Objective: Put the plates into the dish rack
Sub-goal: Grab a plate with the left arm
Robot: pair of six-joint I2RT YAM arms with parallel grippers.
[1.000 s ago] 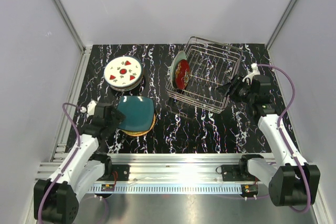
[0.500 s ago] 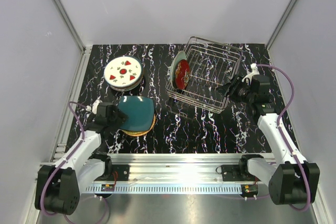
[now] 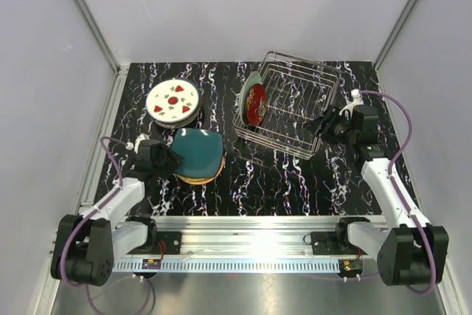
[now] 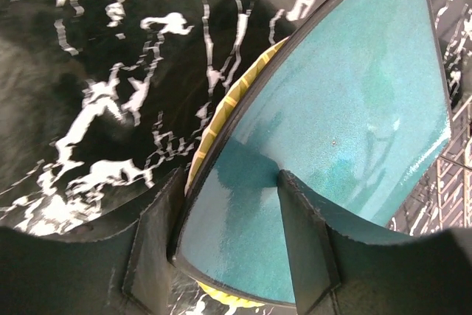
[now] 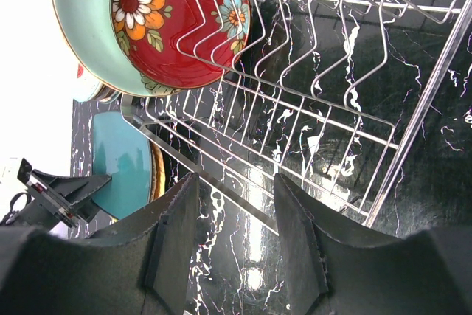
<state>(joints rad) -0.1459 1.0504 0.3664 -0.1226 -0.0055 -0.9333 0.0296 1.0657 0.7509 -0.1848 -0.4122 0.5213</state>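
One finger of my left gripper sits far in over the dark teal plate's top, so next I back off while closing and pinch just the plate's rim [image 4: 212,158].
My left gripper [image 3: 171,160] is still partly open around the near-left rim of the dark teal plate [image 3: 199,151], one finger over it and one under. In the left wrist view the teal plate [image 4: 332,123] tilts up off the orange-tan plate [image 4: 225,112], which lies under it [image 3: 198,179]. The wire dish rack [image 3: 299,57] holds a mint-green plate [image 3: 248,88] and a red plate [image 3: 256,104] upright at its left end. My right gripper [image 3: 318,125] is open at the rack's near right corner, a rack wire [image 5: 295,101] running between its fingers [image 5: 236,182].
The white strawberry plate [image 3: 172,100] tops a small stack at the back left, with another plate's rim showing beneath it. The enclosure walls stand on both sides of the black marbled table [image 3: 265,175]. The rack's slots to the right of the red plate [image 5: 184,27] hold nothing.
My left gripper has moved forward and right with the teal plate; the plate has shifted right and tilted up off the orange-tan plate. The right arm has not moved.
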